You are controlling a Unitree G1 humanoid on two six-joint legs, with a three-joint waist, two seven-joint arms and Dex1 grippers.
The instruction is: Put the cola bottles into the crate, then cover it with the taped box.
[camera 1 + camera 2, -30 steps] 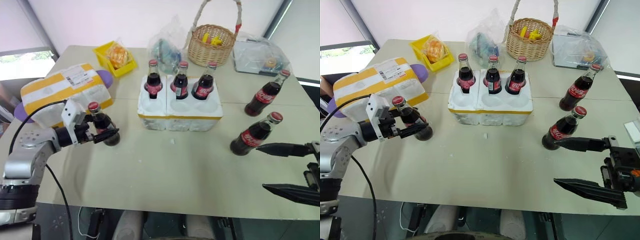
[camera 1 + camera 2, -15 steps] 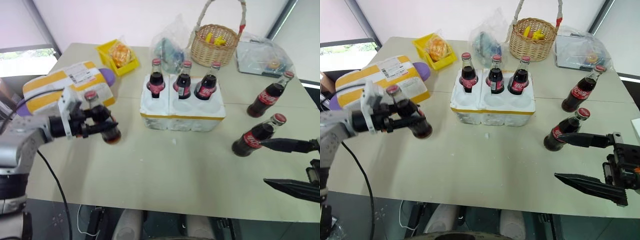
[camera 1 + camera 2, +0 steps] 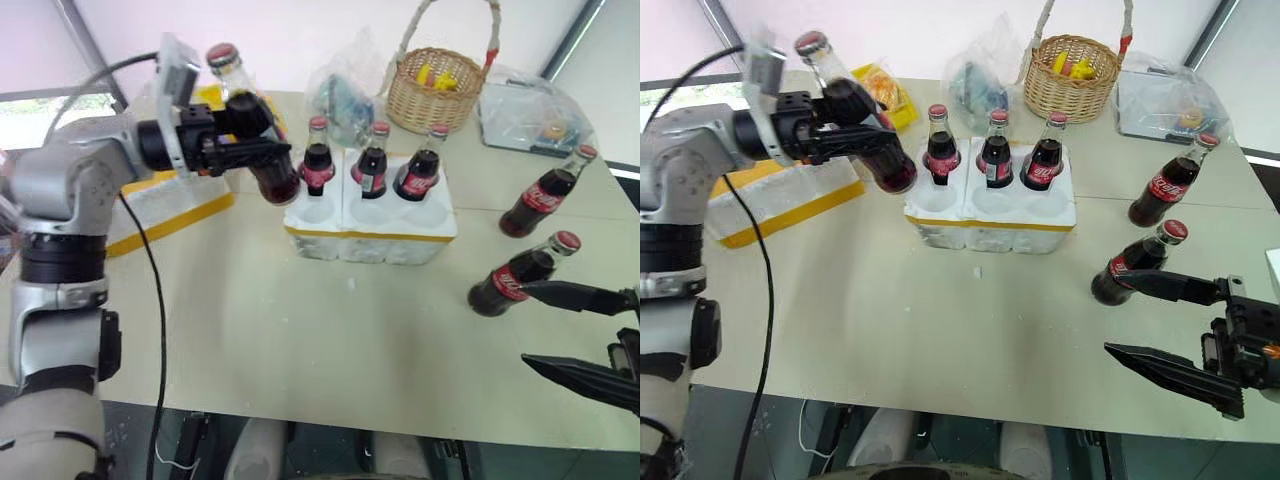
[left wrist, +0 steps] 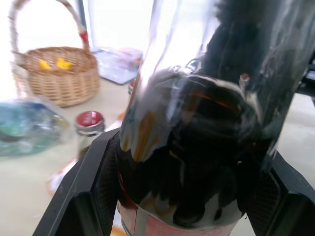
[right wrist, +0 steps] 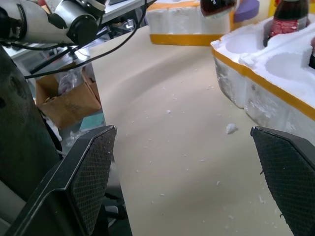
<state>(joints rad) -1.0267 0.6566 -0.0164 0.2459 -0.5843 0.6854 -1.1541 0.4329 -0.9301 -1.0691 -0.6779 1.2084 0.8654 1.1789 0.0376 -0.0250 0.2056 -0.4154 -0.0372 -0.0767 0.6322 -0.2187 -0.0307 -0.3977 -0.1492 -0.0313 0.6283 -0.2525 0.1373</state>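
My right gripper needs to grasp the nearer cola bottle on the table next around the bottle's body [image 3: 495,290], at its red label.
My left gripper [image 3: 262,135] is shut on a cola bottle [image 3: 255,125] and holds it tilted in the air, just left of the crate [image 3: 370,235]. Its red cap [image 3: 221,53] points up and away, and its base hangs near the crate's back left corner. The crate's back row holds three cola bottles [image 3: 373,170], and its front wells [image 3: 375,212] are bare. Two more bottles stand on the table at the right [image 3: 540,195], [image 3: 518,275]. My right gripper [image 3: 524,322] is open beside the nearer one, with nothing between its fingers [image 5: 91,172]. The taped box [image 3: 780,200] lies at the left behind my arm.
A wicker basket [image 3: 440,90], crinkled plastic bags [image 3: 345,90] and a clear packet [image 3: 530,110] line the table's far side. A yellow bin [image 3: 890,90] sits behind the raised bottle. White foam crumbs [image 3: 351,283] dot the table in front of the crate.
My left gripper has lifted the cola bottle off the table, up and to the right toward the crate, tilting it. The right gripper has stayed where it was, open.
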